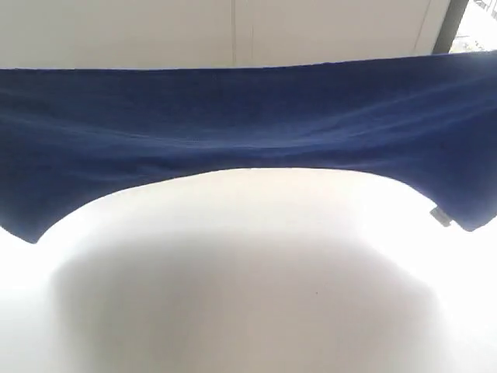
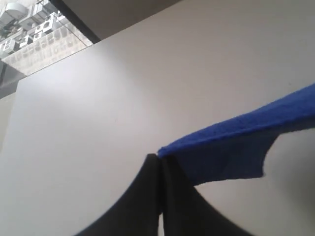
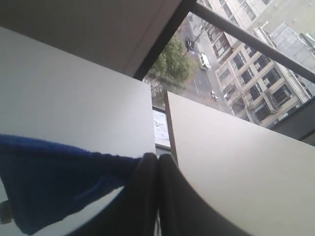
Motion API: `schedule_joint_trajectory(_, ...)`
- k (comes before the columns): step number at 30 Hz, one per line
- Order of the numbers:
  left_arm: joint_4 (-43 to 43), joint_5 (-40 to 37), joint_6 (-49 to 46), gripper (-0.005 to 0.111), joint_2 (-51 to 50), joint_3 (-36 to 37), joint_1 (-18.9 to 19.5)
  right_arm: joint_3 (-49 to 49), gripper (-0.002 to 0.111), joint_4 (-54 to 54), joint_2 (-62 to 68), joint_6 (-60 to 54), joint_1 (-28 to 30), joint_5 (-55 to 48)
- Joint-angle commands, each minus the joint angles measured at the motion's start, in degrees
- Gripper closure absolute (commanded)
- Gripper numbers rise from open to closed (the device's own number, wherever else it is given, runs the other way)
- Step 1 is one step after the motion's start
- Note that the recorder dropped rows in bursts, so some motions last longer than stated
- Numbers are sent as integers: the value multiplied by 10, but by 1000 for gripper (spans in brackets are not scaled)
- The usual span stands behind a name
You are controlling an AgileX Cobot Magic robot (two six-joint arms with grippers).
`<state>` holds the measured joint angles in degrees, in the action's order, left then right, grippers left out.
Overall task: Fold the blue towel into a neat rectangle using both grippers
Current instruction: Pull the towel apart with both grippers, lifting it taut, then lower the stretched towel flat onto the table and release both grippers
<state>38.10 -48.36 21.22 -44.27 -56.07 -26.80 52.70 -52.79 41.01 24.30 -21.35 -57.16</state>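
Note:
Next, I release the blue towel's top corner with my right gripper on the white table's window side [image 1: 399,158], toward the white panels.
The blue towel [image 1: 248,124] hangs stretched across the whole width of the exterior view, its top edge taut and its lower edge arching up in the middle, with both lower corners drooping. No gripper shows in the exterior view. In the left wrist view my left gripper [image 2: 159,158] is shut on a corner of the blue towel [image 2: 231,147], which runs away from the fingertips. My right gripper [image 3: 157,157] is likewise shut on the blue towel [image 3: 54,182], pinching its other top corner. A small grey tag [image 1: 441,217] hangs at the right lower corner.
A white table surface [image 1: 248,295] lies below the hanging cloth, with its shadow on it. White panels [image 1: 233,31] stand behind. A window with buildings and a street [image 3: 231,69] shows beyond the right gripper.

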Motion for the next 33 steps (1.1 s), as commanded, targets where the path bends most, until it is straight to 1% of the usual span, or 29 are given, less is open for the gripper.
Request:
schedule_joint_trajectory(1,-92,-48,-67,107,88,1,-1,-1,108,47,-104,-86,-3,-54)
schedule_joint_trajectory(5,-159,-78,-140,107,134,1,-1,-1,108,109,-167,-176,-3,-95)
schedule_joint_trajectory(6,-160,-91,-162,107,140,1,-1,-1,108,117,-179,-192,-3,-97)
schedule_joint_trajectory(9,-145,-99,-166,107,139,1,-1,-1,108,121,-191,-216,-3,-93)
schedule_joint_trajectory(13,-139,-70,-159,107,107,1,-1,-1,108,134,-150,-209,-3,-86)
schedule_joint_trajectory(17,-128,-30,-143,107,26,14,-1,-2,108,136,-60,-175,-3,-60)
schedule_joint_trajectory(19,-89,-1,-110,107,-29,28,-1,-2,108,126,-4,-152,-3,-29)
schedule_joint_trajectory(24,46,69,43,107,-163,47,-1,-2,108,64,134,-85,-3,8)
schedule_joint_trajectory(28,94,140,116,107,-266,47,1,-2,108,1,252,-16,-3,29)
schedule_joint_trajectory(31,127,189,171,107,-338,47,20,-2,108,-42,344,36,9,70)
schedule_joint_trajectory(33,158,210,218,107,-385,47,43,-1,108,-79,395,73,26,102)
